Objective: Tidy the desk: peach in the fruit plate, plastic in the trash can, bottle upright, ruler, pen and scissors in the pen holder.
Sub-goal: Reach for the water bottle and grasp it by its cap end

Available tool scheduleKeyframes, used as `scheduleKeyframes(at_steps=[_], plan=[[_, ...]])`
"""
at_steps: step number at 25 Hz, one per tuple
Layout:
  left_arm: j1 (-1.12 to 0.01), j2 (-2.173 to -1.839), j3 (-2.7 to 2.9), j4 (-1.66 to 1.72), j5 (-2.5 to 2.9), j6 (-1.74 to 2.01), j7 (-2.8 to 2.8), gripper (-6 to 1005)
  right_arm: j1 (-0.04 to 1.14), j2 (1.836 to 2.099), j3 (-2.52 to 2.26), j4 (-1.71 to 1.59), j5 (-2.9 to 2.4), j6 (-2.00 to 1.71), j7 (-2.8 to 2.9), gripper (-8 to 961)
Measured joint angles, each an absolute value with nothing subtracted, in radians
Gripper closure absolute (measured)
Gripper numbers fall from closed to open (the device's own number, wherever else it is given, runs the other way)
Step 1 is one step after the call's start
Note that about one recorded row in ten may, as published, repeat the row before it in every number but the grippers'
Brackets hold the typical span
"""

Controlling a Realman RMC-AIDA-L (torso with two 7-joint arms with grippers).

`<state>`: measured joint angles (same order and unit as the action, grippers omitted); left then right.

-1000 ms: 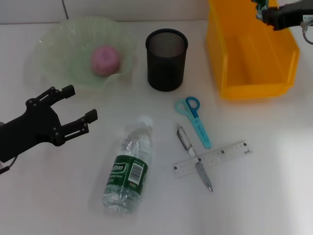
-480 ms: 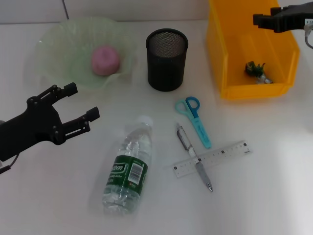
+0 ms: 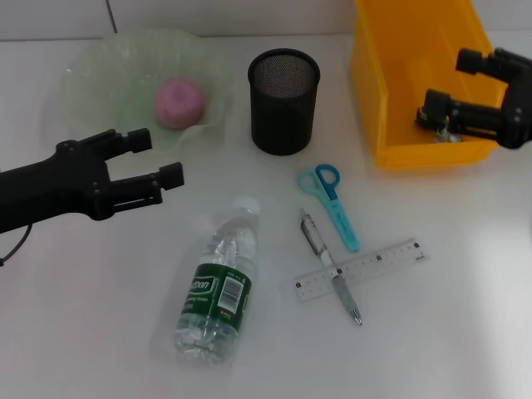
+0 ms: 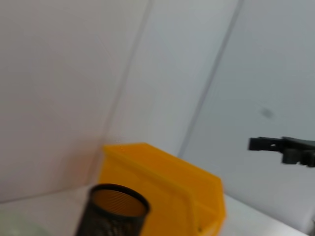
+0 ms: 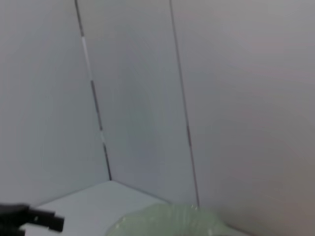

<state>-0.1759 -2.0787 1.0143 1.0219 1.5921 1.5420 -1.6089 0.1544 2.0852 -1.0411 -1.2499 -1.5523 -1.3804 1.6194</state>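
Note:
I move my left gripper to the bottle's cap (image 3: 246, 204) next and close it there, because the bottle has to be stood upright.
The pink peach (image 3: 179, 101) rests in the pale-green fruit plate (image 3: 83, 66). A bit of plastic (image 3: 447, 135) lies in the yellow trash can (image 3: 399, 83), mostly hidden behind my right gripper (image 3: 450, 82), which hangs open and empty over the bin's right side. On its side on the desk (image 3: 100, 332) lies the bottle (image 3: 218, 287), cap pointing away. My left gripper (image 3: 155, 158) is open just left of and beyond the cap. Teal scissors (image 3: 330, 195), a pen (image 3: 328, 266) and the clear ruler (image 3: 357, 270) lie right of the bottle, pen crossing ruler. The black pen holder (image 3: 283, 100) stands upright.
The left wrist view shows the pen holder (image 4: 115, 211), the trash can (image 4: 167, 187) and the right gripper (image 4: 283, 147) farther off. The right wrist view shows the plate's rim (image 5: 167, 221) and the left gripper (image 5: 29, 219) against the walls.
The plastic dropped from my right gripper into the trash can, and that gripper came up and nearer over the bin. My left gripper shifted right, toward the bottle's cap.

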Motion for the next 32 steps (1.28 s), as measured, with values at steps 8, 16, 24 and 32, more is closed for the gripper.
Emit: scheduleKeyframes(at_steps=[8,16,24,32], plan=[[-0.051,-2.070,1.500,1.732,2.030,1.251,-2.265,139,0.089,2.084,-0.991,-1.088,-1.606,-1.489,1.420,114],[-0.253,-2.076,1.713,1.836,2.472,1.322,-2.858,139,0.077,2.083,-0.965,-0.985,-1.670,-1.493,1.321,105],[-0.387,-2.081,1.757,1.629,2.512,1.271,-2.895,139,0.081,2.082,-0.964,-0.962,-1.671,-1.490,1.312,106],[-0.436,-2.082,1.734,1.521,2.512,1.241,-2.889,139,0.095,2.083,-0.963,-0.950,-1.671,-1.488,1.311,107]])
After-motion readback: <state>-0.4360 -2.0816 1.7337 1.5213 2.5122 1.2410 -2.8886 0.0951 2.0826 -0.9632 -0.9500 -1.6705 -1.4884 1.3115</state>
